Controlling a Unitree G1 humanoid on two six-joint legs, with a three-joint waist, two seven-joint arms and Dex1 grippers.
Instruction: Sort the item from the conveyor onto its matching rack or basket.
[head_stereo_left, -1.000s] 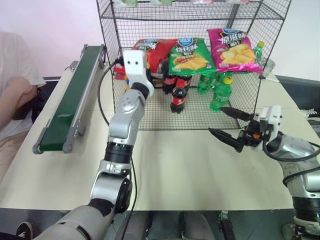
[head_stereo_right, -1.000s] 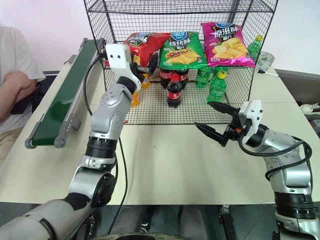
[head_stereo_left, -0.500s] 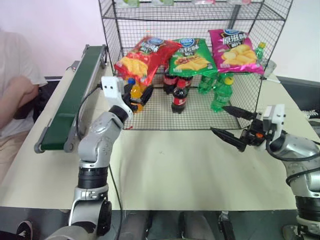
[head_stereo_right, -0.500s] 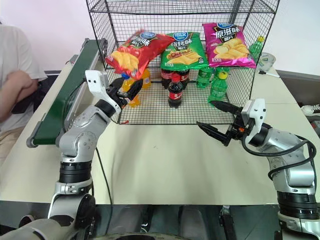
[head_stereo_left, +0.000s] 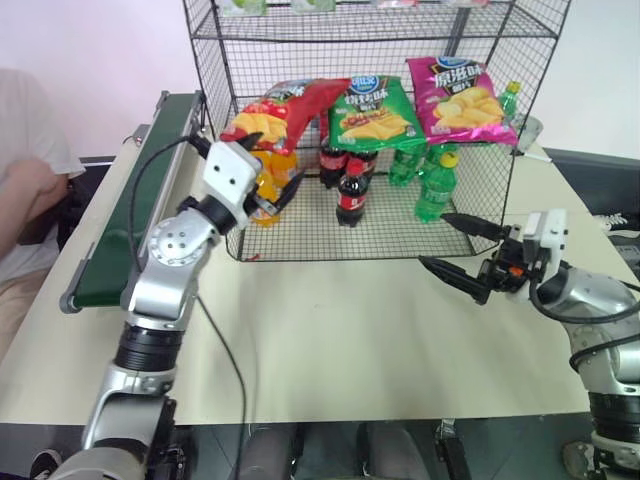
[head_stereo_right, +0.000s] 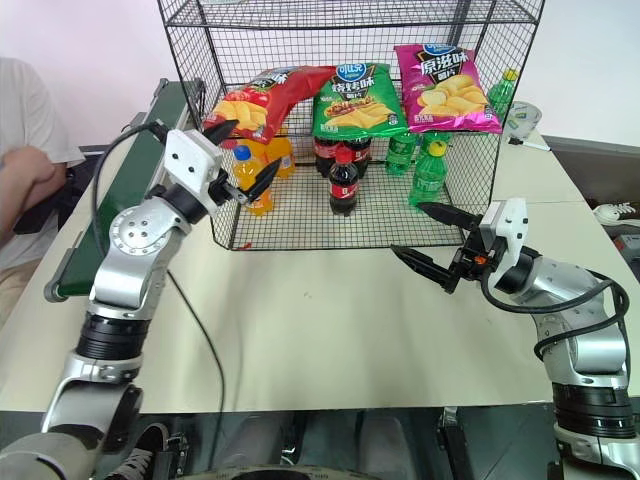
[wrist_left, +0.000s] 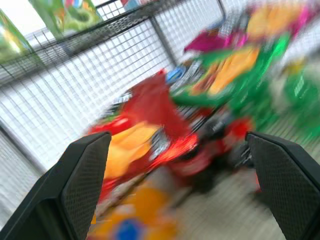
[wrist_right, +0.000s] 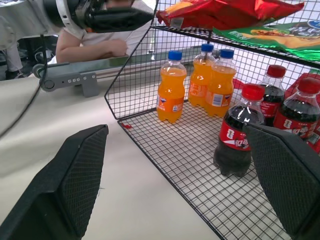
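The red crisp bag slants with its end drooping over the edge of the middle level, so the robot's left gripper needs to pinch its lower edge (head_stereo_right: 266, 134) and straighten the bag.
The red crisp bag (head_stereo_left: 278, 110) lies on the left of the black wire rack's (head_stereo_left: 470, 30) middle tier, its left end drooping over the edge; it shows blurred in the left wrist view as the red bag (wrist_left: 150, 120). My left gripper (head_stereo_left: 271, 164) stands open just below and in front of that drooping end, at the rack's left front corner, with nothing between its fingers. The green conveyor (head_stereo_left: 130, 225) runs along the table's left side with no item on it. Over the table in front of the rack's right half, my right gripper (head_stereo_left: 434, 240) is open and empty.
A green bag (head_stereo_left: 375, 110) and a pink bag (head_stereo_left: 462, 88) lie beside the red one. Orange bottles (wrist_right: 171, 95), cola bottles (head_stereo_left: 349, 195) and green bottles (head_stereo_left: 430, 185) stand on the rack's bottom tier. A person (head_stereo_left: 25, 180) sits at the left, beyond the conveyor.
My left gripper has drawn back out of the rack, down and to the left, and rolled. The red bag stays on the tier and has settled lower. The right arm has not moved.
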